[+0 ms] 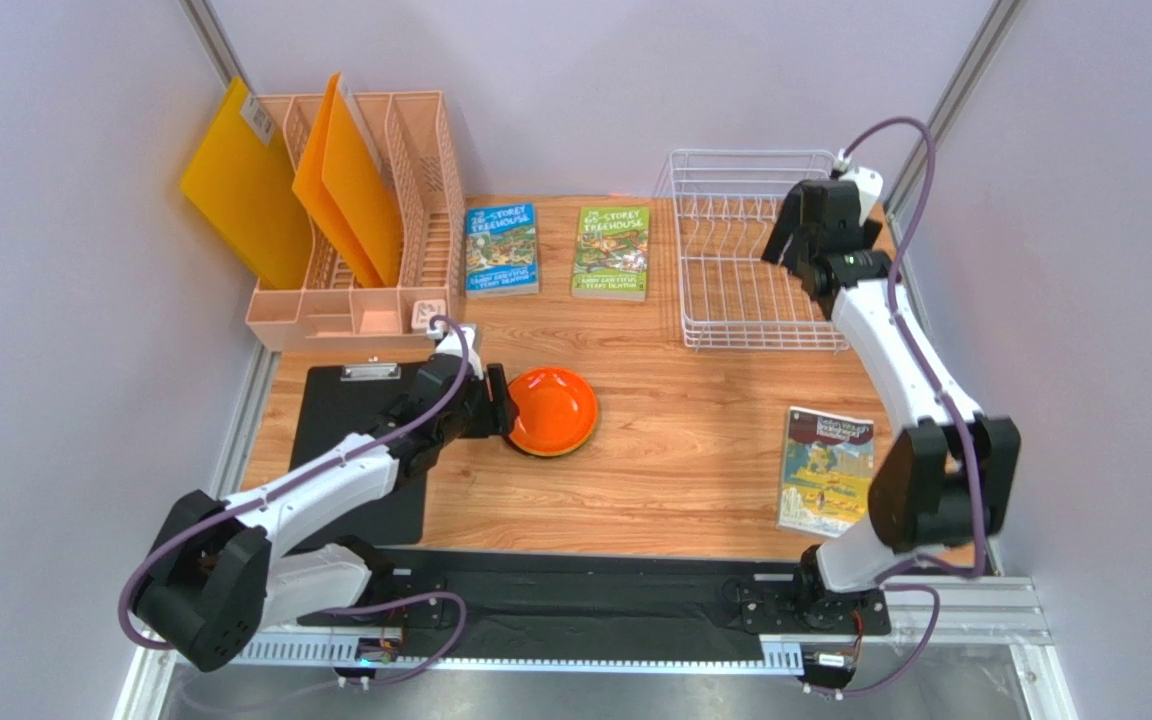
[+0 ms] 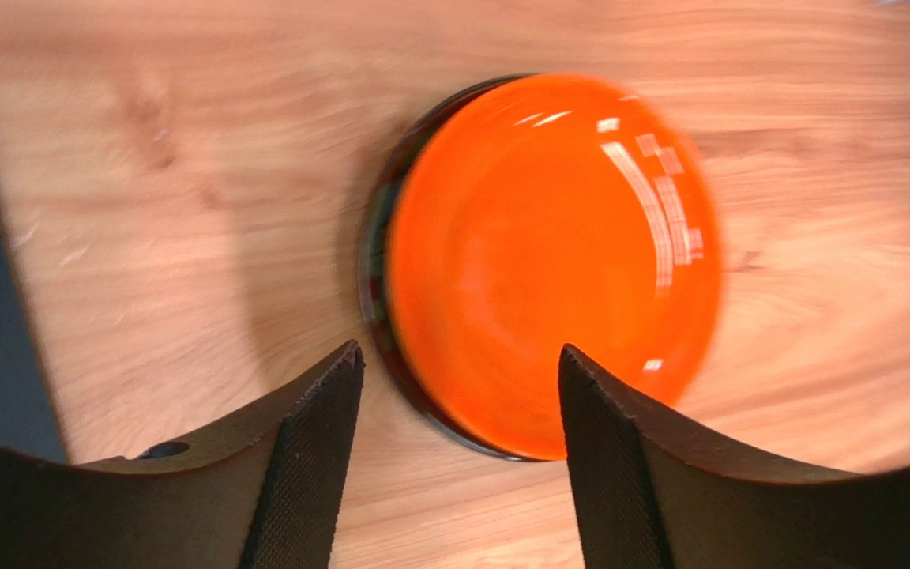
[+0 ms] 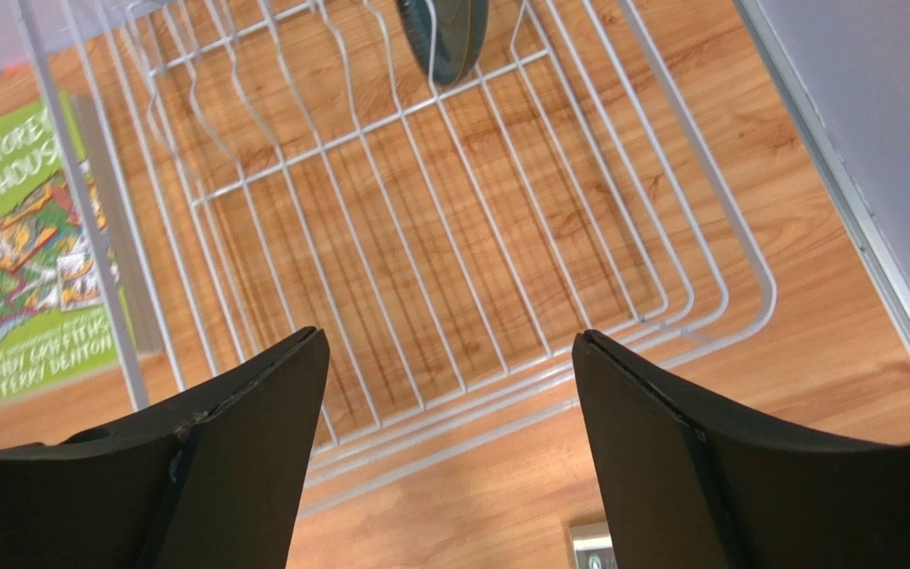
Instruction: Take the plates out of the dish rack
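Next, I close my right gripper on the near edge (image 1: 793,252) (image 3: 460,64) of the dark teal plate that is standing upright in the white wire dish rack.
An orange plate (image 1: 554,410) lies flat on the wooden table, on top of a dark-rimmed plate whose edge (image 2: 374,255) shows in the left wrist view. My left gripper (image 1: 501,405) is open just left of it; in the left wrist view (image 2: 460,385) the orange plate's (image 2: 555,255) near rim lies between the fingers, untouched. The white wire dish rack (image 1: 755,342) stands at the back right. My right gripper (image 1: 790,248) hovers open over it (image 3: 448,379). A dark teal plate (image 3: 443,36) stands upright in the rack (image 3: 448,433). The red and lime green plates are out of view.
A peach slotted organiser (image 1: 387,225) with yellow and orange folders stands at the back left. Two books (image 1: 501,248) (image 1: 612,251) lie at the back centre, another book (image 1: 827,470) at the front right. A black clipboard (image 1: 349,450) lies under my left arm.
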You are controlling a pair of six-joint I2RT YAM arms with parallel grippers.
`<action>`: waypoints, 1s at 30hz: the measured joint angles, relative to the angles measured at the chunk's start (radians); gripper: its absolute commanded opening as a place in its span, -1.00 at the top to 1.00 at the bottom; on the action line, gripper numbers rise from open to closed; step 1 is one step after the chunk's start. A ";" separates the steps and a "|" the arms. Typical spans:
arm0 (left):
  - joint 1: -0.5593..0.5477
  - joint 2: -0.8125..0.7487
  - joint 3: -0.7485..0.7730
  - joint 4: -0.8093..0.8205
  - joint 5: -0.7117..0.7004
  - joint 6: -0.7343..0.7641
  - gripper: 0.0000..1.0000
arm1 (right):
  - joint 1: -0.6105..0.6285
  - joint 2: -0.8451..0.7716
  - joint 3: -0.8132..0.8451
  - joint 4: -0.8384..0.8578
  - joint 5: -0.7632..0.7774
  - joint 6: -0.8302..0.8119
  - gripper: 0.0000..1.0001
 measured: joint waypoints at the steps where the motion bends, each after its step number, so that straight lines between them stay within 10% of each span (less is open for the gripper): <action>1: 0.000 -0.009 0.010 0.002 0.019 0.009 -0.44 | -0.012 0.066 0.064 0.008 0.010 -0.009 -0.49; 8: 0.000 -0.021 0.106 0.071 0.261 0.094 -0.99 | -0.061 0.456 0.447 0.025 0.017 -0.092 -0.30; 23: 0.000 0.048 0.143 0.154 0.454 0.183 -0.99 | -0.138 0.784 0.773 -0.002 0.019 -0.198 -0.46; 30: 0.000 0.089 0.143 0.169 0.454 0.183 -0.99 | -0.150 0.855 0.838 0.001 0.006 -0.219 -0.23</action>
